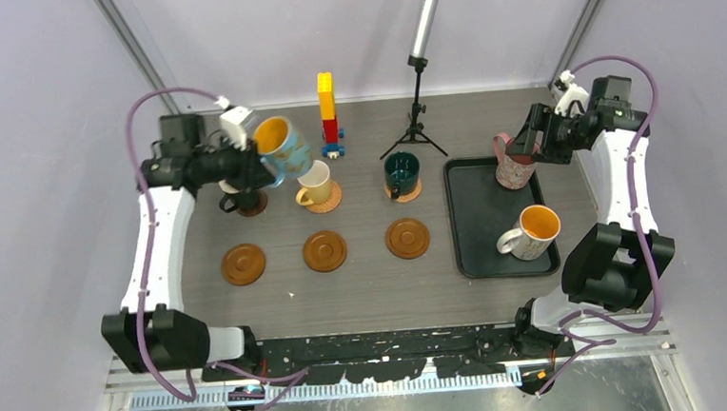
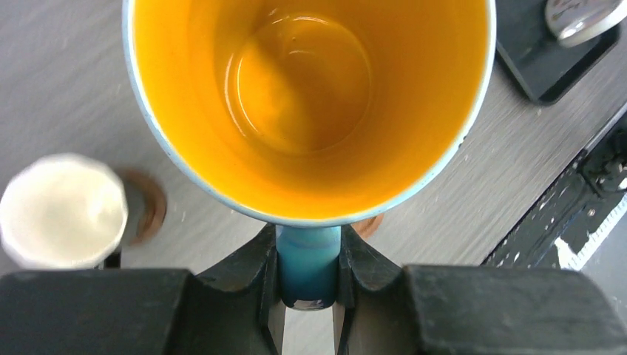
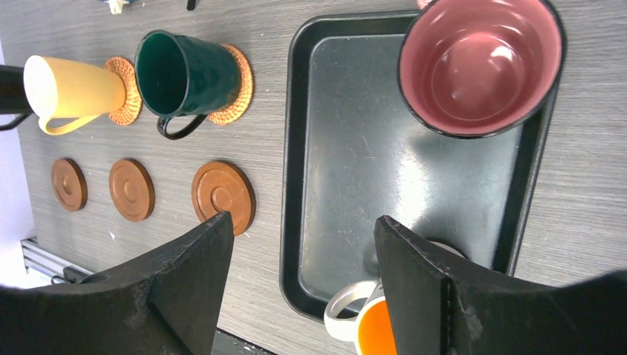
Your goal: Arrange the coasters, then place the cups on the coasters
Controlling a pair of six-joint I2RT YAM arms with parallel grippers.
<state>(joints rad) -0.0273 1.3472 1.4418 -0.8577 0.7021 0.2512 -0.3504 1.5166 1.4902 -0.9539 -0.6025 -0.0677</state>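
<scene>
I should use my left gripper to put the light blue cup down on the bare coaster (image 1: 242,262) that is in front of the black cup.
My left gripper (image 1: 263,160) (image 2: 308,255) is shut on the handle of a light blue cup (image 1: 285,147) (image 2: 310,111) with an orange inside, held tilted above the table's far left. Below it, a black cup (image 1: 234,202) (image 2: 63,211), a cream cup (image 1: 315,182) (image 3: 74,89) and a dark green cup (image 1: 401,172) (image 3: 185,74) each stand on a coaster. Three bare coasters (image 1: 243,264) (image 1: 324,251) (image 1: 407,238) lie in a nearer row. My right gripper (image 1: 526,148) (image 3: 303,229) hangs open beside the pink cup (image 1: 514,163) (image 3: 480,63), holding nothing.
A black tray (image 1: 481,246) (image 3: 355,148) at the right holds the pink cup and a white patterned cup (image 1: 533,231) (image 3: 362,322). A yellow and red brick tower (image 1: 327,112) and a small black tripod (image 1: 417,126) stand at the back.
</scene>
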